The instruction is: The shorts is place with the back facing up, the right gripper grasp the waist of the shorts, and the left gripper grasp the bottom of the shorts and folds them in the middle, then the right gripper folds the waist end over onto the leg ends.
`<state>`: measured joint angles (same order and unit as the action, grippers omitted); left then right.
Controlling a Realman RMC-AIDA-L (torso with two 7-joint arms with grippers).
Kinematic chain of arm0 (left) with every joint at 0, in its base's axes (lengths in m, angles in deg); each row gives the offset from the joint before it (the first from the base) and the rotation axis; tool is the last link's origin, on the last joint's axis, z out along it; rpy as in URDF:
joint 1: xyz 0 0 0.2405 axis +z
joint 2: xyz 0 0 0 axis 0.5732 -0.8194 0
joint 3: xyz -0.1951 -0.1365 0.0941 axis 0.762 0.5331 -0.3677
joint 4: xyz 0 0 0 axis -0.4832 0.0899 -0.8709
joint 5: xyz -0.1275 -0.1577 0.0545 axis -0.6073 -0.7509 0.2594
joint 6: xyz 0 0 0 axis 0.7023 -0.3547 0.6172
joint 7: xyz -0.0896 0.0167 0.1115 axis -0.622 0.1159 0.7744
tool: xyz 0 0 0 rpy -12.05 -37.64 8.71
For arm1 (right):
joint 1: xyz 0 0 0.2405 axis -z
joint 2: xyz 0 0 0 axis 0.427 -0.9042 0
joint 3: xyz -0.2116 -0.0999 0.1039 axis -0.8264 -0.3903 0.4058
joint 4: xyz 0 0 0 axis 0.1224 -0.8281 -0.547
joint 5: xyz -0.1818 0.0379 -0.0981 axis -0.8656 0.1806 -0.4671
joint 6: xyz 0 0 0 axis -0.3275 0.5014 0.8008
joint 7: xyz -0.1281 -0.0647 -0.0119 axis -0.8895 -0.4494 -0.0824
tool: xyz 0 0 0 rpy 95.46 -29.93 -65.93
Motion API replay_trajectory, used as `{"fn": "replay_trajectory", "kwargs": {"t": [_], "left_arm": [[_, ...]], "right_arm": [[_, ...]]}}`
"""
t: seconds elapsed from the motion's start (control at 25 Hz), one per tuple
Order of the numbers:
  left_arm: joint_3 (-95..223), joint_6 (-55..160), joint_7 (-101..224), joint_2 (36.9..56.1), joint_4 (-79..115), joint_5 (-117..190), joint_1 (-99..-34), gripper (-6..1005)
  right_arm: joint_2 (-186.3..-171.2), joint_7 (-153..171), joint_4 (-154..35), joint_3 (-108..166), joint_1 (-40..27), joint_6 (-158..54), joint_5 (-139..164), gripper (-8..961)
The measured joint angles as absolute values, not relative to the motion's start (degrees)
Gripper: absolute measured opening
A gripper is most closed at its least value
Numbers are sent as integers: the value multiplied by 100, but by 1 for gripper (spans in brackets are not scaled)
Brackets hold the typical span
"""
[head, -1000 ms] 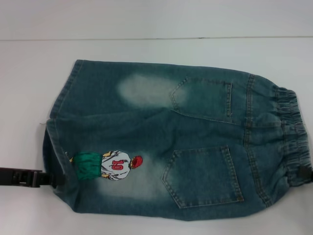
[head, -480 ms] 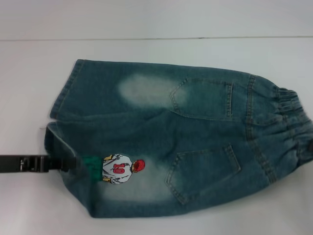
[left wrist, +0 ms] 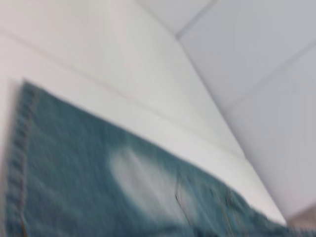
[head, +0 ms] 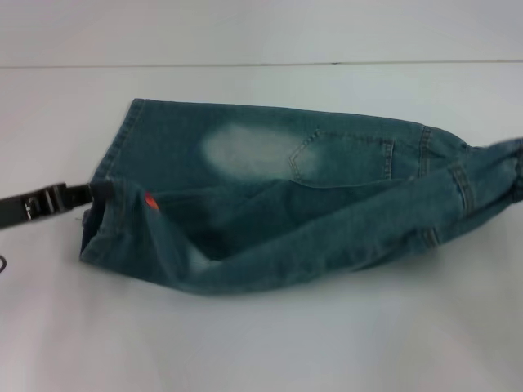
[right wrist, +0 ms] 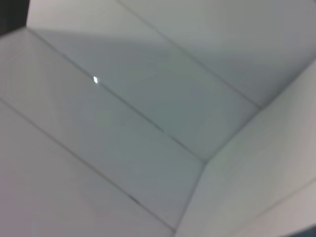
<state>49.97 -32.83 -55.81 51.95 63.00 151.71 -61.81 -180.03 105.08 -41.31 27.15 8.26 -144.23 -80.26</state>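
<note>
My left gripper is holding the near leg hem, now at the bottom of the shorts. It will let go of it on the back corner of the far leg hem [head: 152,109] [left wrist: 40,106].
The blue denim shorts [head: 270,204] lie across the white table, leg hems to the left and waist to the right. The near half is lifted and draped back over the far half. My left gripper [head: 101,193] is shut on the near leg hem [head: 92,233] at the bottom of the shorts. Only a red sliver of the cartoon print [head: 150,201] shows. The gathered waist [head: 500,167] is bunched and raised at the right edge, where my right gripper [head: 518,186], out of the head view, is shut on it. The left wrist view shows the far leg hem [left wrist: 17,163] and a pale worn patch [left wrist: 143,182].
The white table [head: 261,335] spreads around the shorts, with its back edge and a white wall [head: 261,33] behind. The right wrist view shows mostly white surfaces, with a bit of denim in the lower right corner.
Both grippers have risen and moved away from me, carrying the near edge of the shorts over the far half. The cartoon print and the near pocket have folded out of sight.
</note>
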Motion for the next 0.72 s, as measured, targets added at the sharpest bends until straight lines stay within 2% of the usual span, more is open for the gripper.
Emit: {"fn": "replay_trajectory", "kwargs": {"t": [0.4,0.72], "left_arm": [[5096,-2062,-5269,5173,5723,14173,-6222,12],[5075,-1039,-4730,5272,5029,13824,-6680,12]], "right_arm": [[-18312,10864,-4296,2774,604,-13784,-7076,79],[-18530,10803,-4536,2780,480,-13163,-6412,88]]}}
